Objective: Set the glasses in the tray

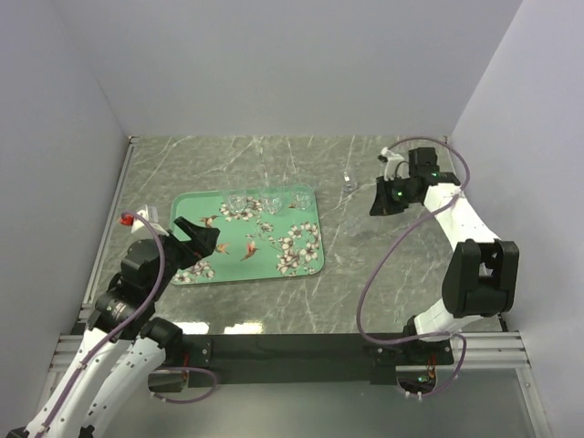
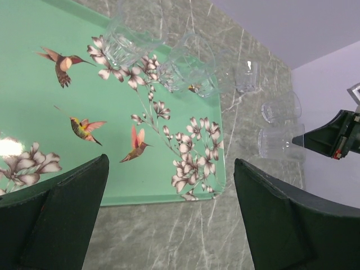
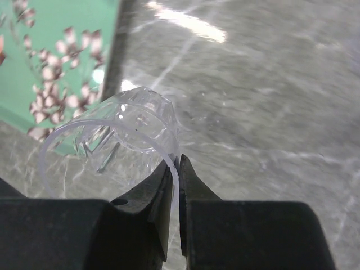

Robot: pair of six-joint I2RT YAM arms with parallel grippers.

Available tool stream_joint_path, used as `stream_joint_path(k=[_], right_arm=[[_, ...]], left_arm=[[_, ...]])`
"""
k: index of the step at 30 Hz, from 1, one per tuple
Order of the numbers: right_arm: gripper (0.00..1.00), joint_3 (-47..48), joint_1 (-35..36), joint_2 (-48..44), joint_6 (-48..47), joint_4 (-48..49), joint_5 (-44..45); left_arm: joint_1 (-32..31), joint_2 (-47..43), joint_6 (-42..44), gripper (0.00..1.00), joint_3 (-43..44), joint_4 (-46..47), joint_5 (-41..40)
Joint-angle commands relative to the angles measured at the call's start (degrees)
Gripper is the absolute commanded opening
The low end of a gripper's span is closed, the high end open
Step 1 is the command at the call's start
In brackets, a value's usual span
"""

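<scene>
Next, my right gripper releases its clear glass just in front of the tray's glass [image 1: 306, 220] nearest my right gripper.
The mint-green tray [image 1: 239, 265] with blossoms and birds lies left of centre; it also shows in the left wrist view [image 2: 34, 112] and the right wrist view [image 3: 50, 34]. Three clear glasses [image 1: 270, 203] stand along its far edge. My right gripper [image 3: 179, 160] is shut on the rim of a clear glass [image 3: 112, 135], held above the marble just right of the tray; this glass also shows in the left wrist view [image 2: 278, 143]. In the top view the right gripper [image 1: 376, 206] hovers right of the tray. My left gripper [image 1: 203, 242] is open and empty over the tray's near-left part [image 2: 171, 163].
Another small clear glass [image 1: 348, 180] stands on the grey marble table to the right of the tray's far right corner. Grey walls close in the left, back and right sides. A black rail runs along the near edge.
</scene>
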Motion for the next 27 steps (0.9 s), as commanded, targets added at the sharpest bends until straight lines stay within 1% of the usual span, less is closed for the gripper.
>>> stream_joint_path(k=[1, 3, 8, 14, 19, 23, 27], right_arm=[[0.00, -1.16, 3.98, -4.11, -2.45, 0.81, -3.40], [0.00, -1.42, 6.61, -5.16, -2.45, 2.04, -3.92], [0.00, -1.78, 10.31, -6.22, -1.84, 4.59, -5.16], [0.00, 0.07, 13.83, -3.94, -2.45, 3.81, -3.67], [0.00, 3.40, 15.85, -1.39, -3.33, 2.49, -2.52], [0.00, 5.69, 17.78, 0.37, -3.33, 2.40, -0.33], [0.00, 7.88, 20.24, 3.44, -1.32, 3.63, 2.65]], left_arm=[[0.14, -0.43, -0.51, 0.99, -0.30, 2.93, 1.38], [0.14, -0.43, -0.50, 0.99, -0.30, 2.93, 1.29], [0.14, -0.34, -0.42, 0.99, -0.65, 3.28, 1.47], [0.14, -0.78, -1.12, 0.99, -1.36, 2.93, 1.29], [0.14, -1.49, -1.47, 0.99, -1.97, 2.49, 1.29], [0.14, -1.49, -1.56, 0.99, -1.71, 1.79, 1.03], [0.23, -1.66, -2.00, 0.99, -1.62, 1.44, 0.76]])
